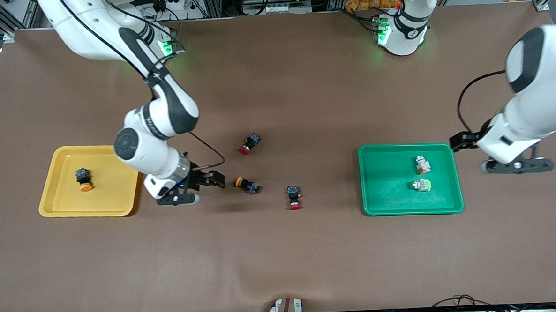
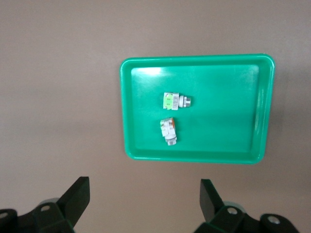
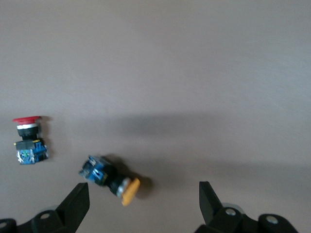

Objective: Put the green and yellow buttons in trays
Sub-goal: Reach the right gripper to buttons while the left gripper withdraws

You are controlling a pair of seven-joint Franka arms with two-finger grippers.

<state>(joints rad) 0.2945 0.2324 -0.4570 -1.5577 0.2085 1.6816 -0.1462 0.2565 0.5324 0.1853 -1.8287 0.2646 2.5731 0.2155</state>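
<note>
I should next move my right gripper to the blue body (image 1: 252,187) (image 3: 97,172) of the yellow-capped button on the mat and close it there.
A yellow tray (image 1: 113,193) lies toward the right arm's end and holds one black button with an orange-yellow cap (image 1: 84,178). A second yellow-capped button (image 1: 247,184) lies on its side on the mat. My right gripper (image 1: 177,198) is open and empty, over the mat between the yellow tray and that button. In the right wrist view (image 3: 143,201) the button (image 3: 111,178) lies close to one finger. A green tray (image 1: 387,184) holds two whitish buttons, one with orange marks (image 1: 423,164) and one with green (image 1: 421,185). My left gripper (image 1: 517,165) is open and empty beside the green tray (image 2: 228,111).
Two black buttons with red caps lie on the mat, one farther from the front camera (image 1: 250,143) and one nearer (image 1: 293,197). The nearer one also shows in the right wrist view (image 3: 29,141). The brown mat covers the whole table.
</note>
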